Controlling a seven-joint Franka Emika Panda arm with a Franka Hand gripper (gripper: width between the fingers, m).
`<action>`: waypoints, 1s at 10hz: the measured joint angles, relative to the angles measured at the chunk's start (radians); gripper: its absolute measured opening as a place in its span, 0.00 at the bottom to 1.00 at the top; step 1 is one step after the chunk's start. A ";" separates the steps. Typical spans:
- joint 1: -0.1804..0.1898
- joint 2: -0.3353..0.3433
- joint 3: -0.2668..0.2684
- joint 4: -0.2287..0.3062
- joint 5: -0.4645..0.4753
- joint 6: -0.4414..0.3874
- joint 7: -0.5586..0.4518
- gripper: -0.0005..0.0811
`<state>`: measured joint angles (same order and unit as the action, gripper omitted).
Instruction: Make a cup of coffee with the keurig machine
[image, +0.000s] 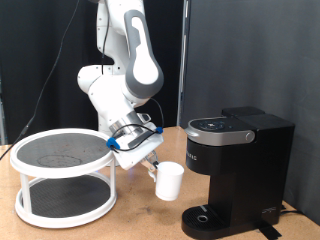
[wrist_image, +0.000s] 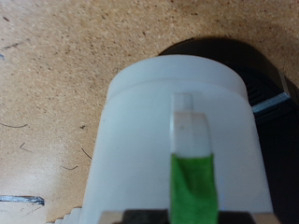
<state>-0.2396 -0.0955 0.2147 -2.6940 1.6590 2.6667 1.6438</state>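
I need to use my gripper to set the white cup free on the round drip base of the black keurig machine (image: 202, 220) (wrist_image: 241, 63).
My gripper (image: 153, 170) is shut on the plain white cup (image: 168, 181) and holds it slightly tilted, just above the table. The cup is to the exterior view's left of the black keurig machine (image: 236, 160), a little short of its round drip base (image: 206, 216). The machine's lid is closed. In the wrist view the cup (wrist_image: 149, 103) fills the frame. Its green-taped handle faces the camera, with a dark fingertip on either side at the lower edge. Part of the dark machine base (wrist_image: 238, 58) shows beyond the cup.
A white two-tier round rack with dark mesh shelves (image: 63, 172) stands at the exterior view's left on the wooden table (image: 135, 225). A black curtain hangs behind. The arm's white links rise above the rack.
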 joint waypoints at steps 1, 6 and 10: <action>0.007 0.014 0.017 0.010 0.050 0.022 -0.027 0.02; 0.018 0.133 0.079 0.108 0.240 0.101 -0.151 0.02; 0.024 0.188 0.111 0.148 0.324 0.103 -0.236 0.02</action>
<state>-0.2152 0.0926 0.3256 -2.5461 1.9828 2.7696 1.4082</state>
